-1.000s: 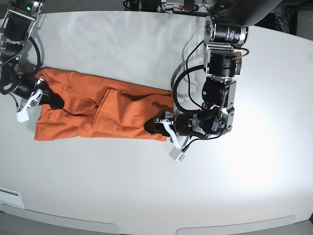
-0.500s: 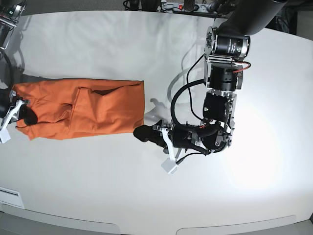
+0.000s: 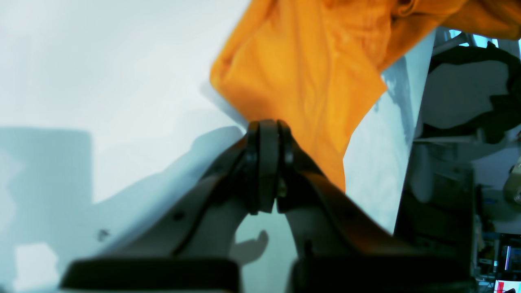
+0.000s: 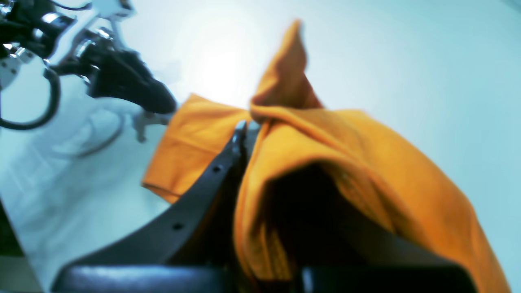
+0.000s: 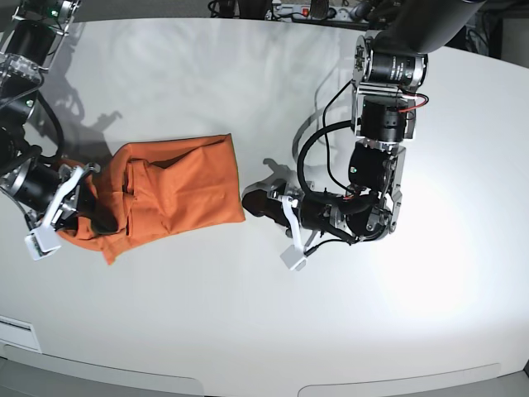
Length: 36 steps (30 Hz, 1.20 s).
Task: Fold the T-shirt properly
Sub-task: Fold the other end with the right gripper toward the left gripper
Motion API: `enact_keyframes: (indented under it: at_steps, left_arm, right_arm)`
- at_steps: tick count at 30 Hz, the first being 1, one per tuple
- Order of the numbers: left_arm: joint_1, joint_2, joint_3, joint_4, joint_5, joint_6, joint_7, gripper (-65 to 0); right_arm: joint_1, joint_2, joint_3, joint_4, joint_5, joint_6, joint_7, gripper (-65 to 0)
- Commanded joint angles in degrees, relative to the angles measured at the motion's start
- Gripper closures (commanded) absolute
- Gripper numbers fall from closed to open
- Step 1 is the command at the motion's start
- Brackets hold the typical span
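The T-shirt's gathered end is bunched around my right gripper's finger, so my right gripper should keep hold of it and carry it over the flatter part [image 5: 197, 180] toward my left gripper to fold the T-shirt, and only then open.
The orange T-shirt [image 5: 178, 190] lies bunched on the white table [image 5: 248, 331], its left end gathered up. My right gripper [image 5: 97, 222] is at that left end, shut on a fold of the T-shirt [image 4: 325, 162]; in the right wrist view the cloth drapes over one finger of the right gripper [image 4: 247, 132]. My left gripper [image 5: 248, 203] is raised above the table just right of the shirt's edge. In the left wrist view the left gripper [image 3: 266, 126] is shut with nothing between its pads, and the T-shirt [image 3: 301, 81] lies just beyond its tip.
The table's edge [image 3: 411, 122] runs close past the shirt in the left wrist view, with dark equipment beyond it. Cables and a power strip [image 5: 306, 12] sit at the back edge. The left arm's body [image 5: 376, 165] stands right of centre.
My right gripper has carried the shirt's left end rightward and up, bunching the cloth shorter. My left gripper, on the shirt's right edge a second ago, is off it and stays shut.
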Motion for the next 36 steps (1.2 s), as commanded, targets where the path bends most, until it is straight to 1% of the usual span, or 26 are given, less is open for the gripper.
enact_keyframes:
  at_steps: [1,4,7,9,10,13,14,15,17,18,19,23,25,28,30,32,36]
  left_arm:
    - [-1.31,0.17,-0.04,0.9,-1.27,-0.42,-0.74,0.0]
    - [-0.26,0.15,-0.04,0.9,-1.22,-0.44,-1.09,0.0]
    - [-0.13,0.15,-0.04,0.9,-1.22,-0.42,-1.11,0.0]
    - [-0.11,0.15,-0.04,0.9,-1.25,-0.39,-1.09,0.0]
    - [-0.13,0.15,-0.04,0.9,-1.25,-0.39,-1.11,0.0]
    - [-0.15,0.17,-0.04,0.9,-1.88,-0.42,-1.29,0.0]
    - [-0.31,0.17,-0.04,0.9,-2.14,-0.44,-1.29,0.0]
    - [-0.5,0.17,-0.04,0.9,-2.25,-0.39,-1.27,0.0]
    - [-1.25,0.11,-0.04,0.9,-2.8,-0.39,-0.98,0.0]
    - [-1.66,-0.07,-0.04,0.92,-3.21,-0.39,-0.79,0.0]
    - [-2.21,-0.42,-0.04,0.9,-3.63,-0.39,-0.61,0.0]
    - [-4.09,-2.69,-0.04,0.92,-4.0,-0.37,-0.13,0.0]
    - [-4.61,-3.76,-0.04,0.92,-4.04,-0.37,-0.13,0.0]
    - [-5.46,-5.68,-0.04,0.92,-4.17,-0.39,-0.17,0.0]
    - [-5.68,-7.45,-0.04,0.92,-4.98,-0.39,-0.17,0.0]
    - [-5.68,-8.79,-0.04,0.92,-5.09,-0.39,-0.17,0.0]
    - [-5.84,-10.58,-0.04,0.92,-5.11,-0.39,-0.22,0.0]
  right_arm:
    - [1.11,-0.13,-0.55,0.98,1.79,0.24,0.9,0.0]
    - [1.11,-3.17,-3.17,0.98,1.95,0.22,-0.07,0.0]
    - [1.11,-5.46,-6.29,0.98,2.08,0.33,-0.39,0.0]
    - [1.09,-7.21,-8.81,0.98,2.03,1.41,-1.97,0.0]
    - [0.96,-8.22,-10.23,0.96,1.99,1.41,-3.13,0.0]
    - [-0.31,-11.37,-15.32,0.92,-0.37,1.41,-3.56,0.0]
    - [-0.68,-12.22,-17.09,0.92,-2.14,1.41,-3.43,-3.3]
    - [-0.81,-12.81,-18.84,0.92,-3.82,1.41,-3.45,-11.0]
    - [-0.63,-12.76,-21.94,0.94,-5.33,1.41,-3.45,-29.3]
    - [-0.31,-12.61,-22.95,0.98,-5.25,1.41,-3.48,-35.2]
    - [0.17,-12.48,-23.58,1.27,-4.94,1.41,-3.54,-37.1]
    - [1.81,-12.31,-23.1,6.23,-1.97,1.41,-3.69,-37.1]
    - [2.12,-11.17,-22.4,8.59,-1.79,1.41,-3.76,-37.0]
    - [2.12,-8.63,-21.22,9.33,-1.68,1.41,-3.87,-37.0]
    - [2.05,-7.93,-20.87,9.31,0.96,1.41,-3.54,-37.1]
    - [1.27,-7.91,-21.18,9.2,5.49,1.41,-3.54,-37.1]
    - [1.62,-7.87,-22.91,9.22,5.84,1.41,-5.68,-37.0]
